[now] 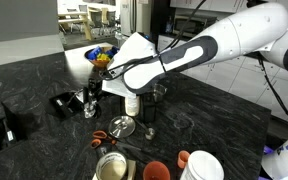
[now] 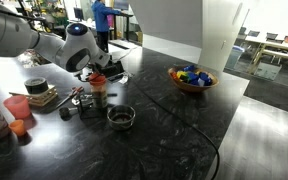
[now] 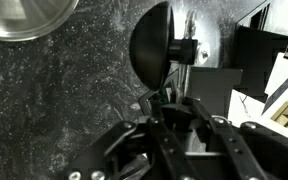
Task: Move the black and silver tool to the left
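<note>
Next, I open my gripper and let the black and silver tool go between the flat black box and the silver dish (image 1: 95,113) (image 3: 122,76).
My gripper (image 1: 92,95) is low over the dark table, left of the middle, and shows in both exterior views (image 2: 99,71). In the wrist view its fingers (image 3: 174,105) are drawn together. The black and silver tool (image 1: 88,104) is a dome-shaped piece that hangs at the fingertips, just above the table. In the wrist view it shows clearly above the fingers. An orange-lidded bottle (image 2: 98,92) stands right beside the gripper.
A round silver dish (image 1: 122,126) (image 2: 120,117) (image 3: 24,15) lies near the gripper. A bowl of coloured items (image 1: 99,53) (image 2: 191,77) stands further off. A flat black box (image 1: 64,100) lies left of the gripper, and a metal cup (image 1: 111,165), a red cup (image 1: 156,170) and a white tub are towards the table's near side.
</note>
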Robot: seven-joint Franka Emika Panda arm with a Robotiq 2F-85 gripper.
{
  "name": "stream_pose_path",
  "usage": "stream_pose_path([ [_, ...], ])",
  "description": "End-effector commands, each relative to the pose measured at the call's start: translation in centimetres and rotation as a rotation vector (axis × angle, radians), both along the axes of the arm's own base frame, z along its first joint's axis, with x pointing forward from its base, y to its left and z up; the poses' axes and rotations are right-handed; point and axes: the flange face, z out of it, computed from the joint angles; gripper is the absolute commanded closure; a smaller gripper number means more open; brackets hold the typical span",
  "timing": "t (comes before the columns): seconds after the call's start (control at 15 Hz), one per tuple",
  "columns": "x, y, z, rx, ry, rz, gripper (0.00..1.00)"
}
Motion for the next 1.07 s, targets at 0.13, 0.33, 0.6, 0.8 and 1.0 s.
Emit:
stream_pose_path([
  [0.13,0.5,0.7,-0.5,0.005,0.009,-0.001,0.9],
  [0.33,0.4,0.6,-1.3,0.006,0.028,-0.001,0.9],
  [0.6,0.4,0.4,-1.7,-0.004,0.037,0.001,0.67],
  [0.8,0.3,0.5,-1.5,-0.007,0.037,0.013,0.34],
  [1.0,0.1,0.3,-1.7,-0.005,0.029,0.004,0.37],
])
